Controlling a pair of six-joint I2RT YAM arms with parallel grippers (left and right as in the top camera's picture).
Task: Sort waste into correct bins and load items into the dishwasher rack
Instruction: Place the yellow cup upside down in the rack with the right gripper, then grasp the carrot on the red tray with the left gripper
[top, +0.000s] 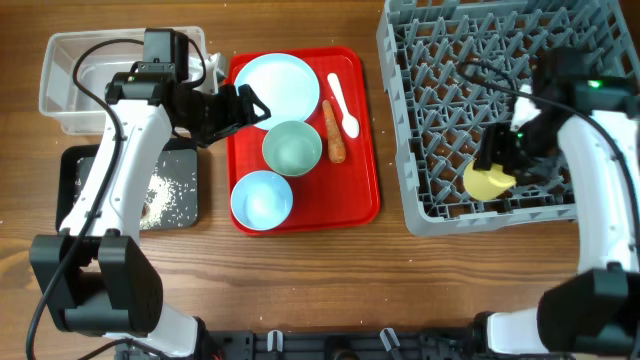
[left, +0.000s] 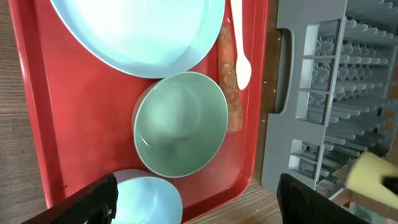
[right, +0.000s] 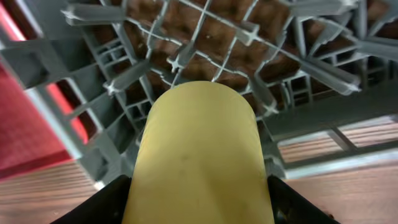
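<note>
Next, I move my left gripper to the orange carrot stick's thick near end (top: 337, 150) (left: 234, 116), next to the pale green bowl, and close it there.
My right gripper (top: 497, 160) is shut on the small yellow cup (top: 488, 182) and holds it over the front edge of the grey dishwasher rack (top: 450, 90). In the right wrist view the cup (right: 199, 149) fills the space between the fingers (right: 199, 214), with the rack's pegs (right: 205, 50) below. My left gripper (top: 250, 108) is open and empty over the left part of the red tray (top: 360, 200). On that tray lie the pale blue plate (top: 277, 82), the pale green bowl (top: 292, 147), a pale blue bowl (top: 262, 198) and the orange carrot stick (top: 333, 130). The left wrist view shows the green bowl (left: 180, 124) ahead of the open fingers (left: 199, 211).
A white plastic spoon (top: 342, 102) lies beside the carrot stick. The clear tub (top: 70, 85) stands at the back left. The black tray (top: 185, 215) in front of it holds rice grains (top: 170, 195) and a small brown lump (top: 150, 210). My left arm crosses above both.
</note>
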